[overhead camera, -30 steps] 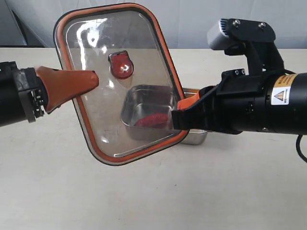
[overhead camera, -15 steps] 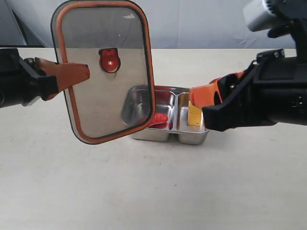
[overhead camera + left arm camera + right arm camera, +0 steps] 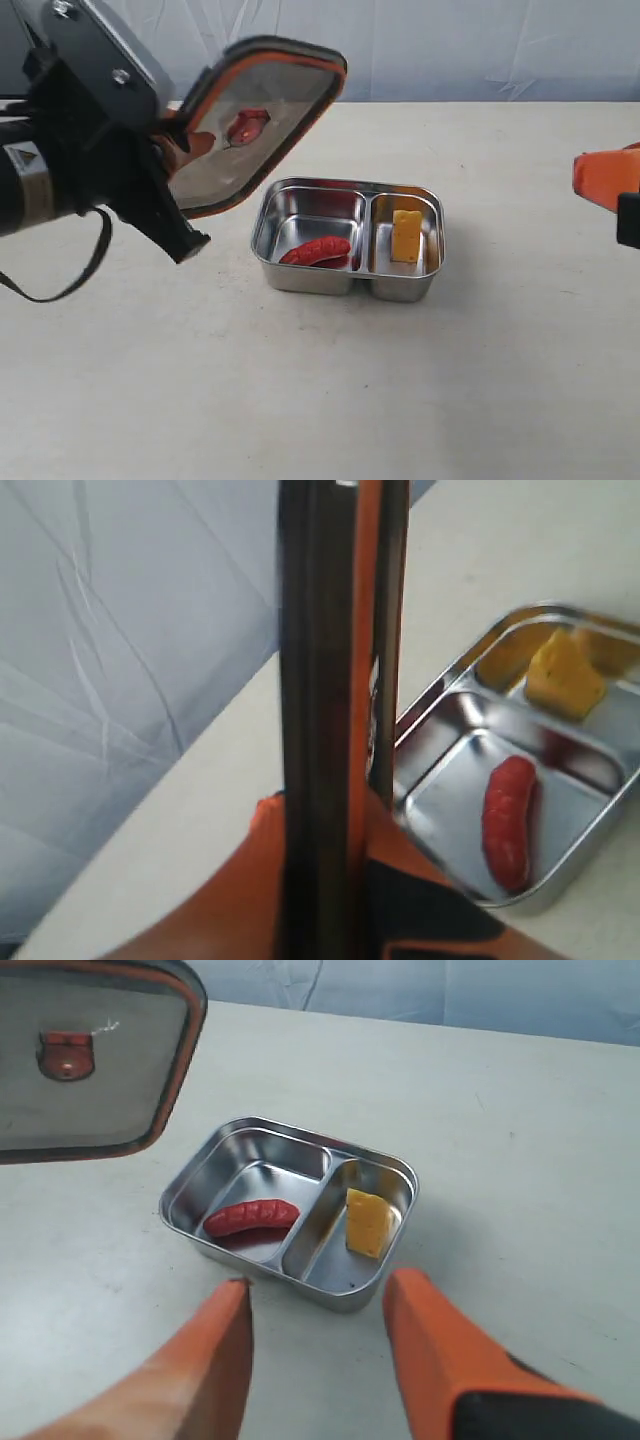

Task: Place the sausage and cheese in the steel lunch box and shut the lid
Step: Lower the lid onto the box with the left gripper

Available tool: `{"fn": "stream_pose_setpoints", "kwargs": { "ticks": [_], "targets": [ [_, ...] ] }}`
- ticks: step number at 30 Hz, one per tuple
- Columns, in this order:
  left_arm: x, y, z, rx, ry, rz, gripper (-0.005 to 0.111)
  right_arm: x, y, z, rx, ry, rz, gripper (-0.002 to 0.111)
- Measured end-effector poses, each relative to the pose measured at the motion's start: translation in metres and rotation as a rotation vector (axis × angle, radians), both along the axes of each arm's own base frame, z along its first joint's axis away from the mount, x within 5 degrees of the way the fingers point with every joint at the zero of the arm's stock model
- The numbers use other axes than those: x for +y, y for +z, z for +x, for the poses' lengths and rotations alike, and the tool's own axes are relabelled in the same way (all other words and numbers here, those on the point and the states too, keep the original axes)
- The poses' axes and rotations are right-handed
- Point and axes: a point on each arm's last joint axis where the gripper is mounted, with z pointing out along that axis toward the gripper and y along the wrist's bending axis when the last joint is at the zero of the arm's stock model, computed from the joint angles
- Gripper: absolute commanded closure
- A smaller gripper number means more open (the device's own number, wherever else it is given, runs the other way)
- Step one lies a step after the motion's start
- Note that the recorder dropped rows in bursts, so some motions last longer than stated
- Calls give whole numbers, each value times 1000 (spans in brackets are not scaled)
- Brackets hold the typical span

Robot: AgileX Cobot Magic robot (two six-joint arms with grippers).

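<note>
Next, I need to carry the lid, now tilted in the air to the left of the box, over and down with my left gripper before letting go, so that it lies flat across the steel lunch box's rim (image 3: 348, 217) (image 3: 525, 737), covering the red sausage and yellow cheese.
The steel lunch box (image 3: 340, 281) sits uncovered mid-table. The red sausage (image 3: 316, 250) lies in its left compartment and the yellow cheese (image 3: 406, 235) in its right one. My left gripper (image 3: 186, 141) is shut on the edge of the lid (image 3: 250, 125), holding it tilted in the air up and left of the box. In the left wrist view the lid (image 3: 330, 680) is edge-on between the fingers, with the sausage (image 3: 508, 820) and cheese (image 3: 563, 672) beyond. My right gripper (image 3: 318, 1285) is open and empty, short of the box (image 3: 290, 1127), at the right edge (image 3: 590, 178).
The pale tabletop (image 3: 330, 400) spreads all round the box. A grey-blue backdrop (image 3: 480, 45) stands behind the far edge. The left arm's black body (image 3: 80, 140) hangs over the left side of the table.
The right gripper opened, left the lid to the left gripper and drew back to the right edge. The left arm swung the lid up and left, uncovering the box.
</note>
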Motion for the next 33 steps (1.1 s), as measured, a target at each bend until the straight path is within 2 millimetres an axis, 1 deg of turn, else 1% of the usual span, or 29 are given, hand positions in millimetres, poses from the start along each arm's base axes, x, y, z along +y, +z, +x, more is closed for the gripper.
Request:
{"fn": "stream_pose_setpoints", "kwargs": {
  "ticks": [1, 4, 5, 6, 7, 12, 19, 26, 29, 33],
  "targets": [
    [-9, -8, 0, -59, -5, 123, 107, -1, 0, 0, -2, -6, -9, 65],
    [-33, -26, -1, -179, 3, 392, 107, -4, -1, 1, -4, -22, -44, 65],
    [-45, -32, -3, -222, -8, 482, 107, -6, -2, 1, -2, -37, -57, 65],
    [-53, -36, -4, -243, -14, 530, 107, -7, -3, 2, 0, -55, -68, 65],
    [-65, -42, -3, -268, -20, 585, 107, -11, -4, 3, 4, -94, -88, 65],
    [-95, -53, 3, -303, -11, 657, 107, -24, -7, 6, 42, -248, -135, 65],
    [-123, -68, 17, -310, -19, 714, 107, -34, -9, 7, 44, -336, -210, 65],
    [-155, -78, 17, -351, -75, 763, 107, -43, -7, 8, 20, -409, -266, 65],
    [-162, -87, 20, -374, -68, 826, 107, -43, -8, 8, 21, -413, -268, 65],
    [-165, -104, 26, -389, -40, 918, 107, -44, -7, 8, 19, -419, -273, 65]
  ]
}}
